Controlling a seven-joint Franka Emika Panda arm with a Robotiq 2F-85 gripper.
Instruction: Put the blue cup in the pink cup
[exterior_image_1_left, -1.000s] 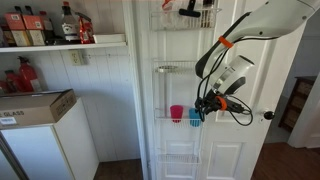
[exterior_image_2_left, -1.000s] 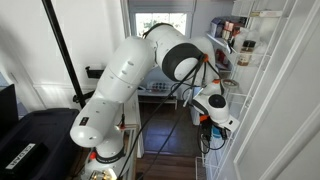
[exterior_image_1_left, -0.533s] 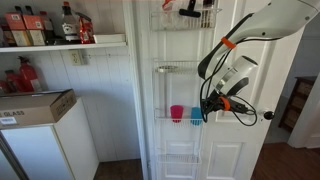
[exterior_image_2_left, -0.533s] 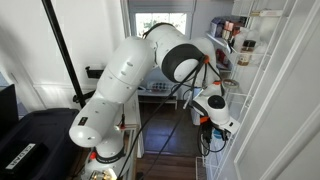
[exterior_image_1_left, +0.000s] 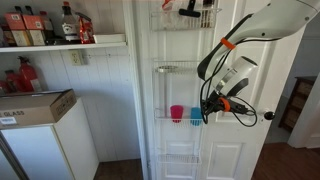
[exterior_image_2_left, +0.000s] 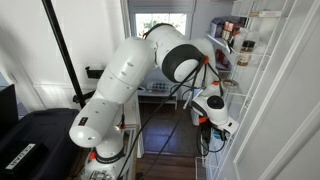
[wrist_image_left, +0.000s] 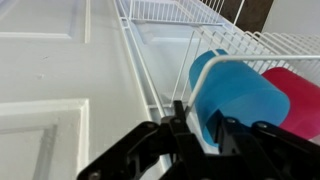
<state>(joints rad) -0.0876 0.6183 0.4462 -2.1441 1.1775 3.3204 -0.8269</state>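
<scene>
The finger of my gripper is against the basket's wire next to the blue cup. I will open, move clear of the wire and pinch the cup's rim (wrist_image_left: 207, 106) before I lift.
The blue cup (exterior_image_1_left: 195, 116) stands beside the pink cup (exterior_image_1_left: 177, 114) in a wire basket (exterior_image_1_left: 163, 120) on the white door. In the wrist view the blue cup (wrist_image_left: 238, 95) fills the middle, with the pink cup (wrist_image_left: 302, 95) just behind it. My gripper (exterior_image_1_left: 206, 111) reaches in from the side at the blue cup. Its fingers (wrist_image_left: 204, 128) sit close together with one finger against the basket's wire next to the blue cup, and the cup's rim is not yet pinched between them. The cup is still in the basket. The pink cup is hidden in an exterior view, where only a bit of the blue cup shows behind the gripper (exterior_image_2_left: 208, 118).
More wire baskets (exterior_image_1_left: 185, 15) hang higher and lower on the door, and the basket's wires (wrist_image_left: 250, 40) run close above the cups. A door knob (exterior_image_1_left: 268, 115) sits near the arm. A shelf with bottles (exterior_image_1_left: 60, 30) and a box on a white cabinet (exterior_image_1_left: 35, 105) stand beside the door.
The arm shifted very slightly away from the cups a second ago, then stayed still. The cups have not moved.
</scene>
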